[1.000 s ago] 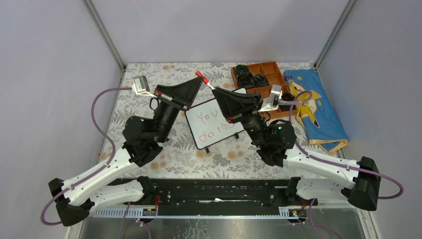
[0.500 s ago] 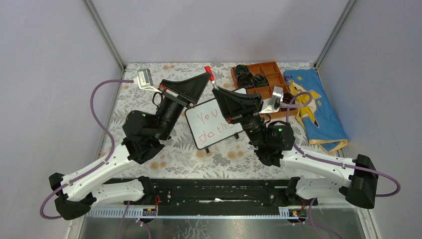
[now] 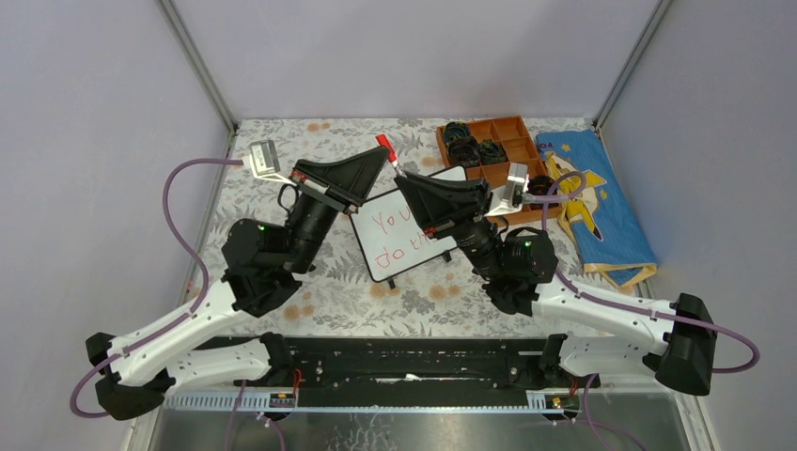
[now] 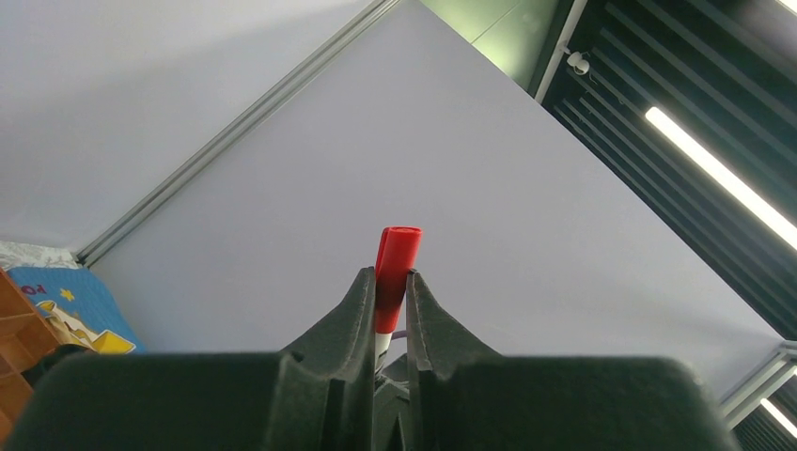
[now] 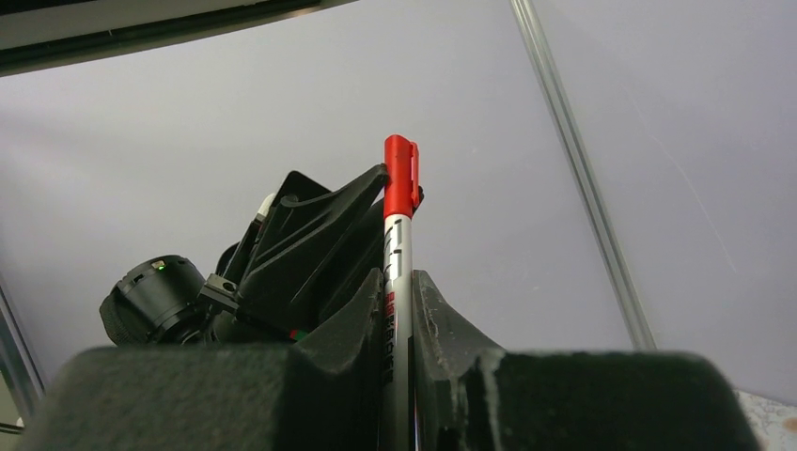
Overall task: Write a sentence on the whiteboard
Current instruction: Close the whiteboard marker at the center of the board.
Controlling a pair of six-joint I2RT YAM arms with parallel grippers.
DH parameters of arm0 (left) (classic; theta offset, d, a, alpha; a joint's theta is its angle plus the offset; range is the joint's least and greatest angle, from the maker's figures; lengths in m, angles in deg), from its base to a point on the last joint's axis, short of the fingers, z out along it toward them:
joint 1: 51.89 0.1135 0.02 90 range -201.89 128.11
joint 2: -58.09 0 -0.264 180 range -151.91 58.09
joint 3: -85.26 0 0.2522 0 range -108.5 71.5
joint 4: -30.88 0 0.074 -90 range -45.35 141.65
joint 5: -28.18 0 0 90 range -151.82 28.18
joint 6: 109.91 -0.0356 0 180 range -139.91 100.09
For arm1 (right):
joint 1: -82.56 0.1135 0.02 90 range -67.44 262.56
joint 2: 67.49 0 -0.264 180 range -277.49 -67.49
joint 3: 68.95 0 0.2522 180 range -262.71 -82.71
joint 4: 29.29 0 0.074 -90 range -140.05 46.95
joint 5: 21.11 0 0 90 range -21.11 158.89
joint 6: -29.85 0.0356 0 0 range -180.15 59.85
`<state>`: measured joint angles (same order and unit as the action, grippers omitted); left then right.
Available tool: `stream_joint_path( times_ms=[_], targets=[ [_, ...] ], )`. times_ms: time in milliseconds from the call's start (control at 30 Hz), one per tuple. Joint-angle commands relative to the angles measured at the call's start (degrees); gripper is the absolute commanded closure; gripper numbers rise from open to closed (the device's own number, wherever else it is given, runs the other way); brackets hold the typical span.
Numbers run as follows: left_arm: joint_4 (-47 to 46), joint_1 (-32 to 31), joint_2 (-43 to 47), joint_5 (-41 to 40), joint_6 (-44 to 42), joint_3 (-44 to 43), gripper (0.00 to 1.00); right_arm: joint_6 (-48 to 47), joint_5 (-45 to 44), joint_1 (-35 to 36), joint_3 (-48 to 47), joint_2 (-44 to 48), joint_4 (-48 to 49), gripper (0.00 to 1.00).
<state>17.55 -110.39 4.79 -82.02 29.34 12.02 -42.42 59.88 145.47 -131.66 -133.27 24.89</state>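
The red cap sits at a slant with its end sticking out past my left gripper's fingertips, so next my left gripper opens and grabs the cap nearer its end (image 3: pixel 384 145).
The whiteboard (image 3: pixel 399 246) lies tilted at the table's middle. The red sentence (image 3: pixel 387 222) reads "You" over "do th"; my right arm hides the rest. A marker (image 3: pixel 395 165) with a white barrel (image 5: pixel 396 254) and a red cap (image 5: pixel 400 178) is held in the air above the board's far edge. My left gripper (image 3: pixel 381 156) is shut on the red cap (image 4: pixel 398 258). My right gripper (image 3: pixel 402 178) is shut on the barrel just below. In the left wrist view the fingers (image 4: pixel 357 310) pinch the cap, and in the right wrist view the fingers (image 5: pixel 362 310) clamp the barrel.
A brown compartment tray (image 3: pixel 515 126) with dark round items stands at the back right. A blue patterned cloth (image 3: pixel 592 202) lies to its right. The table has a floral cover (image 3: pixel 282 141). Grey walls and metal posts (image 3: pixel 197 66) close the sides.
The left gripper with the red cap swung right and up half a second ago, then came back left. The right gripper shifted slightly left with the barrel. The whiteboard has not moved.
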Motion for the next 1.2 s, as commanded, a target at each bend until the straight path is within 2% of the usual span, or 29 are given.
stream_joint_path(
  times_ms=[0,300,500,667,700,733,1000,1167],
  targets=[
    [4.0,-2.5,-0.2,5.5,0.3,2.0,0.81,-1.4,-1.1,-0.2,-1.2,0.5,-2.2,1.0],
    [4.0,-2.5,0.6,5.2,0.7,2.2,0.7,-0.3,-1.1,-0.2,-0.7,1.0,-3.2,1.0],
    [4.2,-2.5,1.3,4.6,0.4,2.4,0.56,0.1,-0.9,-0.2,-0.4,1.2,-3.6,1.0],
    [4.7,-2.5,2.2,3.5,-1.2,2.0,0.25,0.1,-0.4,-0.2,-0.3,1.8,-4.3,1.0],
    [5.3,-2.5,2.8,2.3,-3.1,1.3,0.11,0.1,0.4,-0.2,-0.2,2.4,-5.0,1.0],
    [5.9,-2.5,3.0,1.8,-3.9,0.9,0.09,0.0,0.8,-0.2,-0.1,2.6,-5.3,1.0],
    [8.5,-2.4,4.3,-3.6,-6.3,-0.2,0.07,0.6,4.6,-0.2,0.3,3.8,-5.7,1.0],
    [7.7,-2.3,5.1,-4.7,-6.9,0.2,0.12,0.9,6.7,-0.2,0.7,4.6,-6.5,1.0]
  ],
)
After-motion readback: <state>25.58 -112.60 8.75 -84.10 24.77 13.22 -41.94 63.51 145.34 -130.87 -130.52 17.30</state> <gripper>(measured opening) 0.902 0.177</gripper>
